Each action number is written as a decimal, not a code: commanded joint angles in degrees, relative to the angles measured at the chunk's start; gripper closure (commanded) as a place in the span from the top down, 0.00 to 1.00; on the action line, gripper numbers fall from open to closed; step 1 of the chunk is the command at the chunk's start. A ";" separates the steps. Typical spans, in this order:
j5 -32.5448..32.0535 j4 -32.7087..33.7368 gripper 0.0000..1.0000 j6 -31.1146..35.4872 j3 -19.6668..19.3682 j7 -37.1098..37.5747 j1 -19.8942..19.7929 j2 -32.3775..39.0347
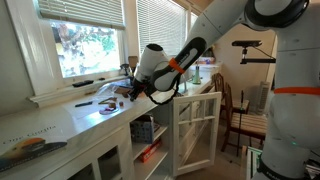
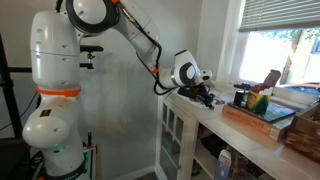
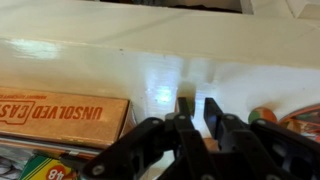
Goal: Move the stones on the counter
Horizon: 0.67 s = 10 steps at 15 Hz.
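Note:
Nearly shut fingers top the small tan stone; next I open, straddle it, close on its sides (image 3: 197, 100), then lift.
The white counter (image 1: 60, 125) runs under the window; it also shows in an exterior view (image 2: 215, 115) and in the wrist view (image 3: 100, 65). My gripper (image 3: 197, 108) hangs just above it, with its fingers drawn close and only a narrow gap between them. A small tan stone (image 3: 210, 143) shows low in that gap, mostly hidden by the fingers. A round orange and green stone (image 3: 262, 117) lies on the counter to the right of the fingers. The gripper is visible in both exterior views (image 1: 133, 92) (image 2: 207, 97).
A cardboard box lettered "UNSOLVED CASE" (image 3: 60, 110) lies left of the fingers, with a crayon box (image 3: 40, 170) in front of it. Small dark items (image 1: 90, 103) lie on the counter. A cabinet door (image 1: 195, 125) stands open. A black clamp-like stand (image 2: 240, 97) and a wooden tray (image 2: 260, 117) are nearby.

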 commanded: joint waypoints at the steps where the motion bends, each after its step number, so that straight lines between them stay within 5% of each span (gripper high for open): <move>1: -2.32 1.56 0.56 -1.23 -0.36 2.28 0.58 0.20; 7: -4.38 3.45 1.00 -0.68 -0.71 2.88 0.60 2.28; 10: -5.83 4.19 1.00 -0.57 -1.03 3.38 0.65 3.32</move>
